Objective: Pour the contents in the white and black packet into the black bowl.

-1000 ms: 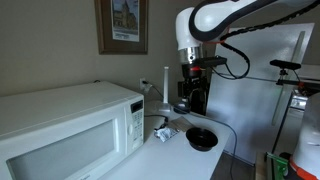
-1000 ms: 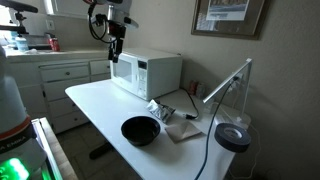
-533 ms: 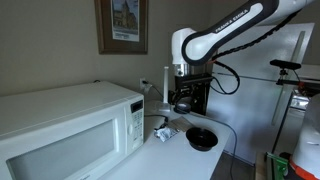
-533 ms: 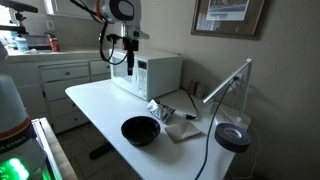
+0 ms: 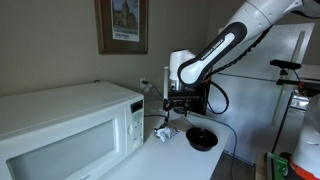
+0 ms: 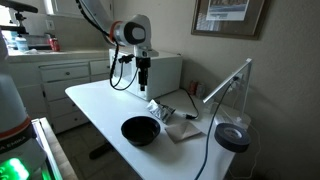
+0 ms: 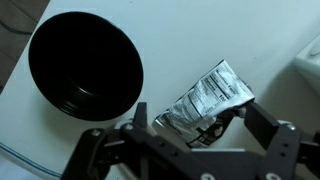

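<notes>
My gripper is going to the white and black packet next. It will close on the fold in the middle (image 5: 166, 131) (image 7: 216, 119) of that packet, between its printed part and black part.
The white and black packet (image 7: 210, 95) lies crumpled on the white table, printed side up, beside the black bowl (image 7: 85, 62). Both exterior views show the packet (image 5: 165, 133) (image 6: 162, 112) and the bowl (image 5: 201, 139) (image 6: 140, 130), which looks empty. My gripper (image 7: 200, 113) is open and hangs above the packet, with both fingers well higher than it and not touching. In the exterior views the gripper (image 5: 178, 103) (image 6: 143, 85) points down, well above the table.
A white microwave (image 5: 70, 125) (image 6: 150, 72) stands on the table close to the packet. A desk lamp stands near the table's end. A tall white appliance (image 5: 198, 97) is behind the arm. A tan sheet (image 6: 183, 128) lies by the packet.
The arm has swung over from high up and come down toward the packet. The gripper now hangs over it, still open. The packet and the bowl have not moved.
</notes>
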Tool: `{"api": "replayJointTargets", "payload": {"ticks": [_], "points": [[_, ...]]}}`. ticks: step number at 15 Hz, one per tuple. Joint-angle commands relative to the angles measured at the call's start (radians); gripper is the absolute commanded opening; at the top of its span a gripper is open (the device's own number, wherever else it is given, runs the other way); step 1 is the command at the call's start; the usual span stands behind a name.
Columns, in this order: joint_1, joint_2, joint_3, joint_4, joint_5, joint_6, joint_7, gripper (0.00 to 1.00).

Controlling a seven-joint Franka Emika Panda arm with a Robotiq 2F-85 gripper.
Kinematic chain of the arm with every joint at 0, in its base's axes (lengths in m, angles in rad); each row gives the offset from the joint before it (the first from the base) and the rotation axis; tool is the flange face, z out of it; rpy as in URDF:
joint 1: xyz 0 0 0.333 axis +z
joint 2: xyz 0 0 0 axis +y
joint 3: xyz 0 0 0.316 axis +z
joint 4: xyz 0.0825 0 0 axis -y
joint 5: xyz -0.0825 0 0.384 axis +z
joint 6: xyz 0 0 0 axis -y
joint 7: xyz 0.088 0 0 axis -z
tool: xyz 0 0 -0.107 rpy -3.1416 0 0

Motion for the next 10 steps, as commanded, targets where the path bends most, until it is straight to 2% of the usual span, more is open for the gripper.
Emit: {"api": "replayJointTargets", "payload": {"ticks": [1, 3, 10], "points": [[0.019, 0.091, -0.062, 0.047, -0.066, 0.037, 0.100, 1.00], [0.022, 0.129, -0.091, 0.059, -0.071, 0.064, 0.108, 1.00], [0.037, 0.266, -0.134, 0.110, 0.031, 0.190, 0.051, 1.00]]}}
